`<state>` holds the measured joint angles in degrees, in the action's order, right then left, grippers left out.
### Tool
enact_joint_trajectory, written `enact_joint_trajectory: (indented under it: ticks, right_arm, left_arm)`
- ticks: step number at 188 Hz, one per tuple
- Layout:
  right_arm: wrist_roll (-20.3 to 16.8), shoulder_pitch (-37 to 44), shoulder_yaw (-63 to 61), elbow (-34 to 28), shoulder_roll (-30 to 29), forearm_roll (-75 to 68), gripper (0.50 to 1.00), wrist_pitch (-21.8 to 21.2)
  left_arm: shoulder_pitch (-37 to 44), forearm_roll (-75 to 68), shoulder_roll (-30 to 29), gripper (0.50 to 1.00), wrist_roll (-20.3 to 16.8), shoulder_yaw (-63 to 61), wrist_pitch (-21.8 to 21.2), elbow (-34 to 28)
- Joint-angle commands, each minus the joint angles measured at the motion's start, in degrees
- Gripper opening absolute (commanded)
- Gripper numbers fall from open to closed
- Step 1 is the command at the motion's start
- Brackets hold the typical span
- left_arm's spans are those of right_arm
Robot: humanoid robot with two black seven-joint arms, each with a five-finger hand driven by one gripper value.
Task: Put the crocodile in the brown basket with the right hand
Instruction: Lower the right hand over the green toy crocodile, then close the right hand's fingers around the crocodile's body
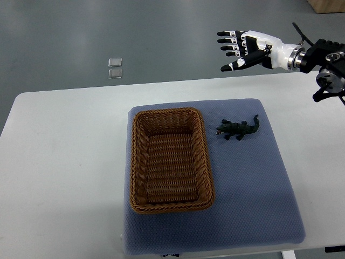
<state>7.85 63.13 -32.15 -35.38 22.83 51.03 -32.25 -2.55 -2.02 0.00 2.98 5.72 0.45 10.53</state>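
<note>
The robot's right gripper should next go to the middle of the crocodile's body (236,128), between its front and back legs, and close there.
A small dark green toy crocodile (237,129) lies on the blue mat (253,183), just right of the brown wicker basket (141,162). The basket has nothing in it. My right hand (237,50) hovers above the far edge of the table, well beyond the crocodile, with its fingers spread and holding nothing. Its arm comes in from the upper right edge. The left arm does not show.
The mat rests on a white table (64,162). Two small clear squares (115,67) lie on the grey floor past the table's far edge.
</note>
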Motion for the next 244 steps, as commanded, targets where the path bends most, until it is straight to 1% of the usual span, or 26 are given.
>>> enact_joint_trajectory:
  ticks: [1, 22, 35, 53, 82, 100, 135, 202, 231, 244]
  right_arm:
    - [-0.03, 6.22, 7.54, -1.97, 1.69, 11.20, 0.968, -2.64]
    - [-0.12, 10.88, 13.17, -8.12, 4.95, 17.96, 0.968, -2.75]
    - [-1.17, 13.69, 16.59, -11.99, 5.56, 21.39, 0.968, -2.75]
    - [-3.54, 16.24, 22.56, -14.01, 5.04, 26.04, 0.968, -2.75]
    - [-4.07, 16.59, 26.70, -17.00, 4.68, 27.81, 0.968, -2.75]
    - [-4.51, 15.36, 26.70, -17.00, 4.68, 28.16, 0.968, -2.75]
    - [-4.60, 10.09, 26.61, -17.00, 5.03, 28.07, 0.968, -2.75]
    - [-4.60, 5.34, 24.07, -16.65, 4.51, 25.70, 0.968, -2.29]
    - [-4.60, 2.27, 22.13, -16.30, 3.01, 25.70, 0.968, 0.09]
    - [-4.60, 1.04, 21.08, -16.21, 2.40, 25.70, 0.968, 0.35]
  left_arm:
    - [0.00, 0.00, 0.00, 1.000, 0.01, -0.18, 0.08, 0.01]
    - [0.00, 0.00, 0.00, 1.000, 0.01, -0.18, 0.34, 0.01]
    - [0.00, 0.00, 0.00, 1.000, 0.01, -0.27, 0.34, 0.10]
    - [0.00, 0.00, 0.00, 1.000, 0.01, -0.27, 0.34, 0.01]
    - [0.17, 0.00, 0.00, 1.000, 0.01, -0.18, 0.34, -0.08]
    - [0.44, 0.00, 0.00, 1.000, 0.01, -0.18, 0.25, -0.16]
    - [0.52, 0.00, 0.00, 1.000, 0.01, -0.18, 0.25, -0.08]
    - [0.52, 0.00, 0.00, 1.000, 0.01, -0.27, 0.25, -0.08]
    - [0.52, 0.00, 0.00, 1.000, 0.01, -0.18, 0.25, -0.16]
    - [0.52, 0.00, 0.00, 1.000, 0.10, -0.18, 0.25, -0.08]
